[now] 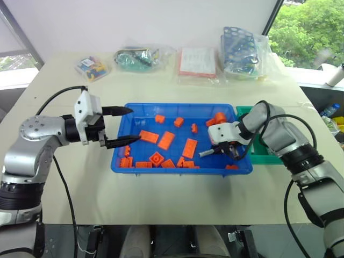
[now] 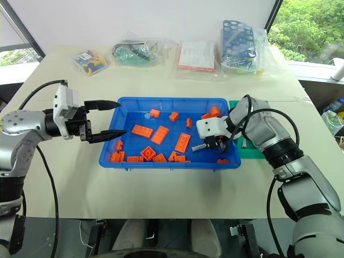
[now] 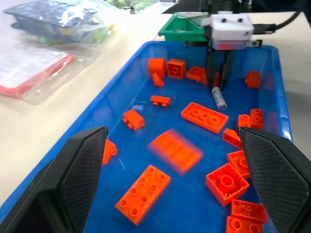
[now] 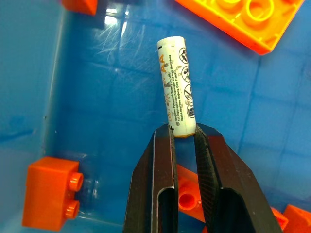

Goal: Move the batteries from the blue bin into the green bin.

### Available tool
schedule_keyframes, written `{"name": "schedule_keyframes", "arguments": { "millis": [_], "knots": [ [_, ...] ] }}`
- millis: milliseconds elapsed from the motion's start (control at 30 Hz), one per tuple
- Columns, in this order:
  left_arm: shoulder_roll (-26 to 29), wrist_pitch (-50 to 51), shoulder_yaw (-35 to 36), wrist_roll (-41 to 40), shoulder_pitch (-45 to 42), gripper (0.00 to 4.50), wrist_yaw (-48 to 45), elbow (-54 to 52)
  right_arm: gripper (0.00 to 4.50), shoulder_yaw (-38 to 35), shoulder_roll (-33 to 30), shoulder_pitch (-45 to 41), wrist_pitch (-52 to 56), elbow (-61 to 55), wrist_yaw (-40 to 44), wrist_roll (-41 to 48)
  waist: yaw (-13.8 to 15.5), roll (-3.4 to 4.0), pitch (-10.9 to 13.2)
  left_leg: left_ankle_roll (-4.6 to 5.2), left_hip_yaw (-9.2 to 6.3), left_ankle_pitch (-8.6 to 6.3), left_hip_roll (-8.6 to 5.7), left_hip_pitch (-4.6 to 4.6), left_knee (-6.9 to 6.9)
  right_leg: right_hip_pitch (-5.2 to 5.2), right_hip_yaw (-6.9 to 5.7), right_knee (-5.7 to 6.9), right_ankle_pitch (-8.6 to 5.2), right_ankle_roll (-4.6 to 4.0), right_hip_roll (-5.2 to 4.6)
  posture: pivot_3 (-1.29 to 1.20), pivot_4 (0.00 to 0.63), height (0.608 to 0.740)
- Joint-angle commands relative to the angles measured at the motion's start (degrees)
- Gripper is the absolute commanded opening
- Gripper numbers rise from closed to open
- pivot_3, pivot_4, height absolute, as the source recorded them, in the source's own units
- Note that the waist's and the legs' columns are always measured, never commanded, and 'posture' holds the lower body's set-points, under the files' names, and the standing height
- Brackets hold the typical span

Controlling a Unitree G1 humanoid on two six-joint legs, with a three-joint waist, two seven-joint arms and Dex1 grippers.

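Next, I release the white battery from my right gripper in the far part of the green bin [image 1: 261, 118], near the green bin's back side. The battery is still inside the blue bin.
The blue bin [image 1: 181, 170] sits mid-table, strewn with orange bricks [image 1: 166, 140]. One white battery [image 4: 177, 90] is pinched at its end between my right gripper's [image 4: 183, 132] fingers, in the bin's right part near the front wall; the same battery [image 1: 207, 153] sticks out leftward from that gripper [image 1: 219, 150]. The green bin [image 1: 267, 157] stands against the blue bin's right side, partly hidden behind my right arm. My left gripper [image 1: 134, 124] is open, level over the blue bin's left rim, holding nothing; its fingers [image 3: 82, 170] frame the bin in the left wrist view.
Several clear bags of parts [image 1: 200, 62] lie along the table's far edge, among them a blue perforated rack [image 1: 240, 49] and a bag of small colourful pieces [image 1: 91, 66]. A bottle [image 1: 328, 111] lies beyond the table's right edge.
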Motion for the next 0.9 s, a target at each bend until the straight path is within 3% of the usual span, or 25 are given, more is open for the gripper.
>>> {"name": "schedule_keyframes", "arguments": {
  "millis": [33, 200, 300, 433, 633, 800, 900],
  "knots": [
    [0.63, 0.06, 0.15, -1.01, -0.49, 4.5, -0.4, -2.14, 0.18, -1.52, -0.36, 0.51, 1.25, -2.77, 0.26, 1.29, 0.01, 0.0, 0.0, 0.0, 0.0, 0.0, 0.0, 0.0, 0.0, 0.0, 0.0, 0.0, 0.0, 0.0, 0.0, 0.0, 0.15, 0.739],
    [0.33, 0.12, -0.49, -1.09, -0.72, 4.5, -0.38, -2.39, 0.18, -4.46, -0.44, 0.68, 7.3, -6.35, -0.38, 4.14, 0.05, 0.01, 0.0, 0.0, 0.01, 0.0, 0.0, -0.01, 0.01, 0.0, 0.0, 0.0, 0.0, 0.0, -0.01, 0.0, 0.15, 0.739],
    [0.32, 0.25, -0.63, -1.29, -0.6, 4.5, -0.43, -2.73, 0.18, -9.76, -1.19, -0.68, 17.9, -12.75, 0.2, 9.99, 0.07, 0.05, 0.03, 0.0, 0.0, 0.0, 0.02, -0.04, 0.0, -0.05, 0.01, 0.0, 0.0, 0.0, -0.02, 0.0, 0.15, 0.739],
    [0.52, 0.28, -0.54, -1.71, -0.05, 4.5, -0.44, -3.1, 0.18, -18.17, -6.73, -2.56, 27.24, -14.57, -1.08, 15.18, 0.23, 0.05, 0.03, 0.0, -0.01, 0.0, 0.03, -0.04, -0.01, -0.05, 0.0, 0.01, 0.0, 0.0, -0.06, 0.0, 0.15, 0.739],
    [0.56, -0.25, -0.56, -1.83, 0.27, 4.5, -0.68, -2.25, 0.18, -25.18, -18.77, 1.89, 24.71, -6.75, -4.8, 14.75, 0.36, 0.04, 0.03, 0.0, 0.02, -0.01, -0.06, -0.04, -0.04, 0.0, -0.04, -0.09, -0.01, -0.02, -0.2, 0.0, 0.15, 0.739],
    [0.24, -0.27, -1.62, -1.47, -1.27, 4.5, -1.25, -0.51, 0.18, -27.7, -21.42, 9.75, 23.79, -7.41, -8.72, 15.41, -0.43, 0.05, 0.03, 0.01, 0.1, -0.01, -0.01, -0.01, -0.12, -0.06, 0.05, -0.08, -0.01, -0.01, -0.11, 0.0, 0.15, 0.739],
    [0.13, -0.03, -2.18, -1.36, -2.89, 4.5, -1.84, 0.74, 1.52, -27.85, -20.89, 12.06, 23.75, -7.55, -11.59, 15.42, -0.38, 0.13, 0.05, 0.01, 0.12, 0.0, -0.01, 0.0, -0.11, -0.13, 0.09, 0.0, 0.0, -0.01, -0.03, 0.0, 0.15, 0.739]
  ]
}}
